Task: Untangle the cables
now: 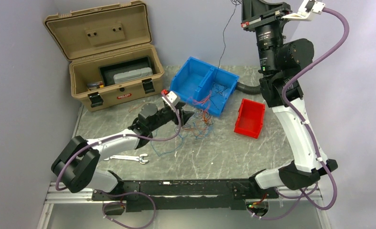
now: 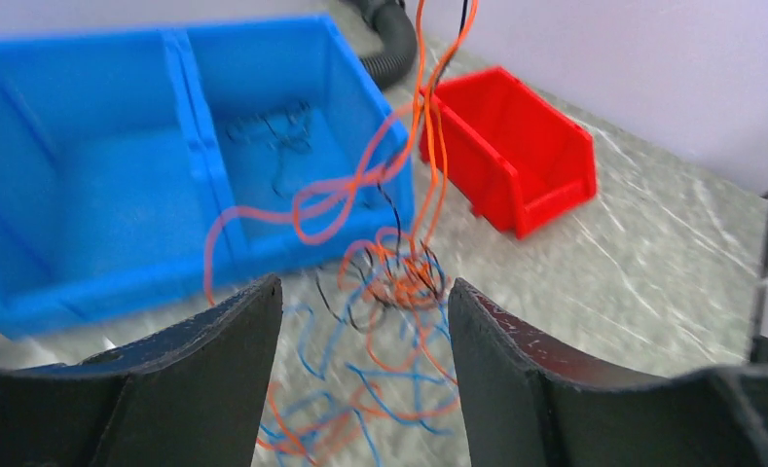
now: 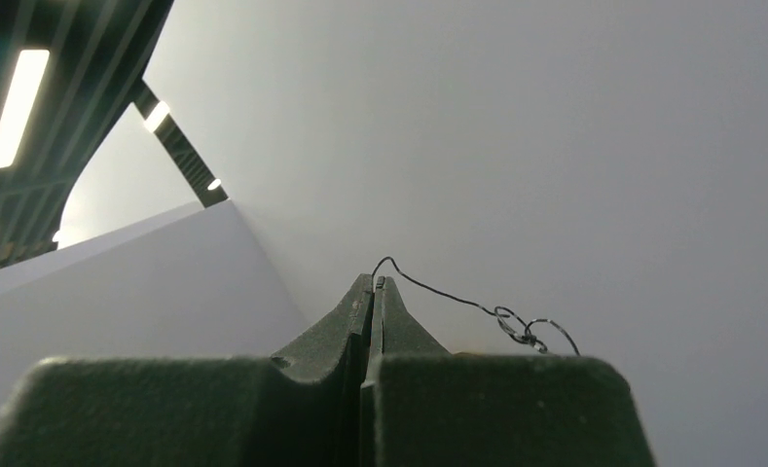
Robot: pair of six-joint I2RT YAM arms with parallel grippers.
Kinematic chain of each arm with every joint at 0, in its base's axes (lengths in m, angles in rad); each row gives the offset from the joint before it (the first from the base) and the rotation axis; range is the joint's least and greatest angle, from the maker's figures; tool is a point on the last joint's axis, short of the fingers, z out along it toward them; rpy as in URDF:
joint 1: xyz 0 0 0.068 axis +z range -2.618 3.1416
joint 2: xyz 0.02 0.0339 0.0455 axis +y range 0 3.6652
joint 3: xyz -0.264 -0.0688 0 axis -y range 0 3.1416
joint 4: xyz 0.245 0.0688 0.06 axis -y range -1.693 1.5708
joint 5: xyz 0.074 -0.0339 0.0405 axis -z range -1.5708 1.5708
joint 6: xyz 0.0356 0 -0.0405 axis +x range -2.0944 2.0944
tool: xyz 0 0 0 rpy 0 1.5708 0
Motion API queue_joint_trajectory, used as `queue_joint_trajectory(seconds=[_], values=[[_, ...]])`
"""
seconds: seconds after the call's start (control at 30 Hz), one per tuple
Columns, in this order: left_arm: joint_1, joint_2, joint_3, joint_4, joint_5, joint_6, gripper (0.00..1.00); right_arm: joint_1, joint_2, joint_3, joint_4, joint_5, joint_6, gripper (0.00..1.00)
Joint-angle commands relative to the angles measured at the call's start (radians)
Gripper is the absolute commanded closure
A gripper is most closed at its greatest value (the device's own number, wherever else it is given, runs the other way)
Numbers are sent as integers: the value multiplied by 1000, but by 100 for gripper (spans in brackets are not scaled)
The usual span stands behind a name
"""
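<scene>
My right gripper holds up the black wire, and orange strands rise with it from the tangle below, so next my left gripper grabs the orange strands [image 2: 422,199] and pulls them away.
The cables are a small tangle of thin orange, blue and black wires [image 1: 200,123] on the table in front of the blue bin [image 1: 188,76]. In the left wrist view the knot [image 2: 399,277] lies just ahead of my open, empty left gripper [image 2: 360,297], and loose blue and orange loops lie between its fingers. Orange strands [image 2: 428,88] rise steeply from the knot. My left gripper [image 1: 185,117] is low beside the tangle. My right gripper [image 3: 372,283] is raised high [image 1: 247,5] and shut on one black wire [image 3: 477,309], which hangs down towards the bin [image 1: 224,43].
The blue bin's right compartment holds a few black wires [image 2: 273,136]. A red bin [image 1: 249,118] stands to its right and a black corrugated hose [image 1: 248,88] behind it. An open tan case [image 1: 112,57] is at the back left. A wrench [image 1: 128,158] lies near the left arm.
</scene>
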Motion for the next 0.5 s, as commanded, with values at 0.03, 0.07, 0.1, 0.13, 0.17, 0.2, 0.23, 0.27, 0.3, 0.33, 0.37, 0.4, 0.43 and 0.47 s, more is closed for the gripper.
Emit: queue_joint_trajectory(seconds=[0.03,0.07,0.1,0.13,0.17,0.2,0.23,0.27,0.3,0.33,0.37,0.4,0.43,0.47], values=[[-1,48,80,143,-13,260,33,-1,-36,0,37,-55,42,100],[0,67,101,149,-2,298,33,-2,-37,1,36,-61,47,100],[-1,89,127,137,12,329,33,-2,-37,3,36,-68,52,100],[-1,109,151,124,31,360,33,-2,-35,6,36,-75,57,100],[-1,128,170,120,55,386,33,-1,-32,11,34,-83,61,100],[0,146,186,118,73,407,30,-1,-27,17,31,-91,67,100],[0,161,205,109,86,422,21,-1,-26,23,28,-97,73,100],[-1,179,227,81,100,442,17,-1,-24,27,26,-103,79,100],[0,196,257,48,107,460,10,0,-21,29,26,-108,86,100],[0,211,285,11,126,475,11,-1,-20,30,27,-115,91,100],[-1,229,308,-19,151,490,11,-1,-18,33,27,-119,98,100],[-1,242,335,-45,163,501,12,-2,-15,35,27,-123,104,100],[0,254,357,-70,180,509,15,-2,-12,37,27,-128,110,100],[1,267,380,-99,188,517,20,-1,-12,38,27,-131,114,100]])
